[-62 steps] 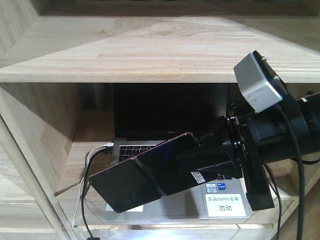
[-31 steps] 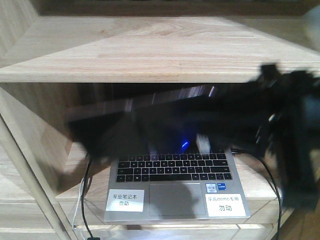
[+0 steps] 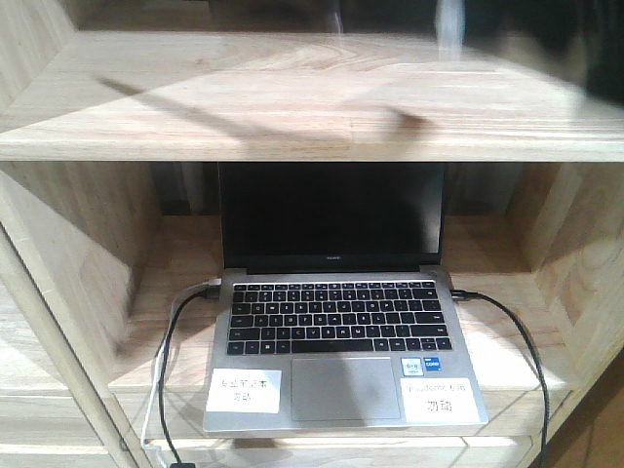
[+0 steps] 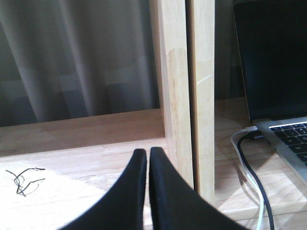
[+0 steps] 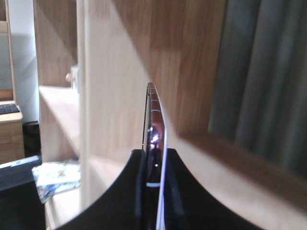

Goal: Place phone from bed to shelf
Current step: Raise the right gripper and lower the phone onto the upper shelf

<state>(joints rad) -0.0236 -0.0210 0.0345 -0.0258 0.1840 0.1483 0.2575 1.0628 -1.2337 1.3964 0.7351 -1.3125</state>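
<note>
My right gripper has the phone. It will set the phone down on the shelf's upper board (image 3: pixel 211 47), above the laptop's white cable.
The phone (image 5: pixel 153 120) shows edge-on in the right wrist view, a thin glossy dark slab standing upright. My right gripper (image 5: pixel 154 154) is shut on its lower part, with pale boards of the shelf (image 5: pixel 110 96) close behind. In the front view only a dark blur (image 3: pixel 570 44) shows at the top right, above the shelf's upper board (image 3: pixel 292 107). My left gripper (image 4: pixel 146 152) is shut on nothing, low over a shelf board beside an upright post (image 4: pixel 180 96). The bed is out of view.
An open silver laptop (image 3: pixel 336 322) with white labels fills the lower compartment, with cables (image 3: pixel 166 370) plugged into both sides. The same laptop (image 4: pixel 278 72) and its cables (image 4: pixel 252 172) lie right of the post. A small black wire tangle (image 4: pixel 24 177) lies at the left. Grey curtains (image 5: pixel 268 72) hang behind.
My right arm, holding the phone, has risen from in front of the laptop to above the upper board. The laptop is now uncovered.
</note>
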